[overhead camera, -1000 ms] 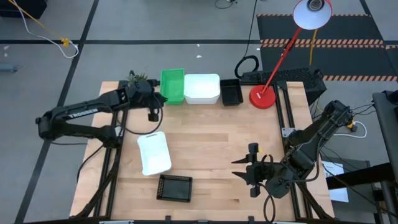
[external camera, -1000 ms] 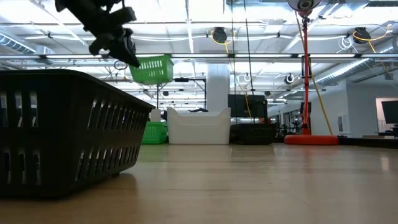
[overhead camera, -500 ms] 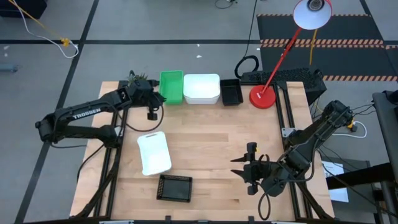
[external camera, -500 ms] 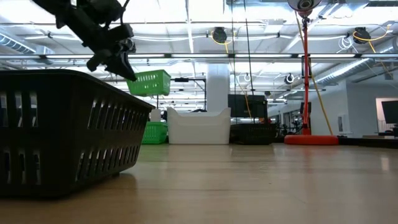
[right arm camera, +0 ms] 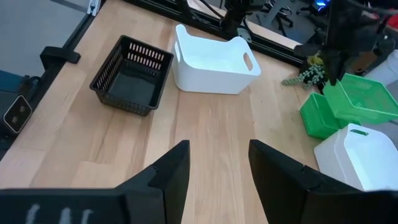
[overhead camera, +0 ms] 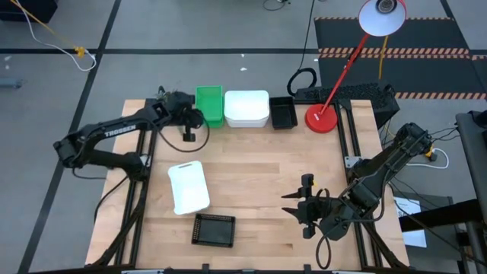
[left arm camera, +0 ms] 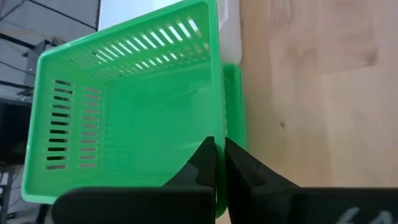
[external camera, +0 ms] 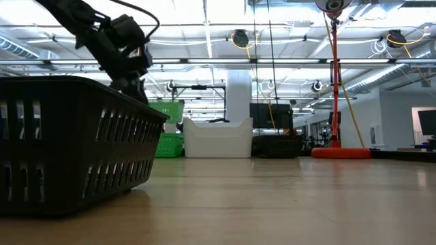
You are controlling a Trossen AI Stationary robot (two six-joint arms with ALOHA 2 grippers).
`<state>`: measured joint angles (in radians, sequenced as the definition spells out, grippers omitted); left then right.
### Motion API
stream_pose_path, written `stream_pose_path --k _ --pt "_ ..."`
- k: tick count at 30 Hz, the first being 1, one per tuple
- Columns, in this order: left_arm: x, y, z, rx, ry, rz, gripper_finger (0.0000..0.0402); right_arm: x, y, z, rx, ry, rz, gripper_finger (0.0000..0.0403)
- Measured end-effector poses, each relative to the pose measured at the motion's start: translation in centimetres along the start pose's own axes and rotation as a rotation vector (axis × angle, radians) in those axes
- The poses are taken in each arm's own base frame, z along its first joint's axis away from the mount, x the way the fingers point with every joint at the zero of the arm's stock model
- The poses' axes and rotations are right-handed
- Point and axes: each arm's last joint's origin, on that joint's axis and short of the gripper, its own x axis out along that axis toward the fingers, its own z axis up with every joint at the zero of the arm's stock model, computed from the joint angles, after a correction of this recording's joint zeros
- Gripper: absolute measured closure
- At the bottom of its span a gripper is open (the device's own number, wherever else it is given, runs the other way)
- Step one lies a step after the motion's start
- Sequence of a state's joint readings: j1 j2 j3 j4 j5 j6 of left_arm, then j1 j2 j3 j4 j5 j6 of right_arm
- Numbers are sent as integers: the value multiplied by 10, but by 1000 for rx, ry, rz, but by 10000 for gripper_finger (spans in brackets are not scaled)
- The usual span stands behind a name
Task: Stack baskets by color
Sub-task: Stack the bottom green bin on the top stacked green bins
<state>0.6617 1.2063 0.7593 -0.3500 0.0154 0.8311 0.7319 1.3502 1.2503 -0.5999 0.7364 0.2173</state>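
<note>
Next, my left gripper releases the green basket inside the second green basket [overhead camera: 211,111] [left arm camera: 163,121], next to the far white basket.
My left gripper [overhead camera: 195,119] is shut on a bright green basket [overhead camera: 210,102] at the table's far left. That basket hangs tilted just above a second green basket [right arm camera: 318,116], which stands on the table. Beside them along the far edge stand a white basket [overhead camera: 247,108] and a black basket [overhead camera: 283,113]. A loose white basket [overhead camera: 189,187] and a loose black basket [overhead camera: 213,228] rest on their bottoms at the near left. My right gripper [overhead camera: 303,208] hangs open over the near right of the table, holding nothing. My left gripper pinches one side wall of the green basket at its rim [left arm camera: 216,127], one finger inside the basket and one outside. The fingers [left arm camera: 202,163] slant down from the table's left. The basket is lifted, tilted, over the other green basket's rim [left arm camera: 232,102]; whether the two touch I cannot tell.
A red lamp base [overhead camera: 321,119] stands at the far right, its stem leaning out over the table's far edge. A small green plant [overhead camera: 169,95] sits at the far left corner, beside my left arm. Bare wood [overhead camera: 266,175] lies across the middle of the table.
My left gripper has sunk and moved a little toward the table's far edge, carrying the green basket down toward the green basket on the table. The held basket has stayed in the shut fingers.
</note>
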Motion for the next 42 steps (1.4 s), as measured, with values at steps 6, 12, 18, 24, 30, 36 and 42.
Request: stream_pose_path --k 6,12,18,24,30,36,42 --pt "12 5 -6 18 13 -14 391 0 0 0 -12 1 0 245" --pt "12 7 -9 4 -7 -36 385 0 0 0 -14 1 0 245" --pt "12 7 -9 3 -8 -38 390 0 0 0 -14 1 0 245" --pt "22 6 -12 -10 6 -69 385 0 0 1 -8 -5 2 245" --pt "34 5 -17 -19 47 -93 380 0 0 1 -9 -5 2 245" --pt "35 5 -19 -40 56 -94 379 0 0 1 -16 -5 2 245" --pt "35 6 -19 -42 81 -71 336 0 0 1 -16 -5 2 245"
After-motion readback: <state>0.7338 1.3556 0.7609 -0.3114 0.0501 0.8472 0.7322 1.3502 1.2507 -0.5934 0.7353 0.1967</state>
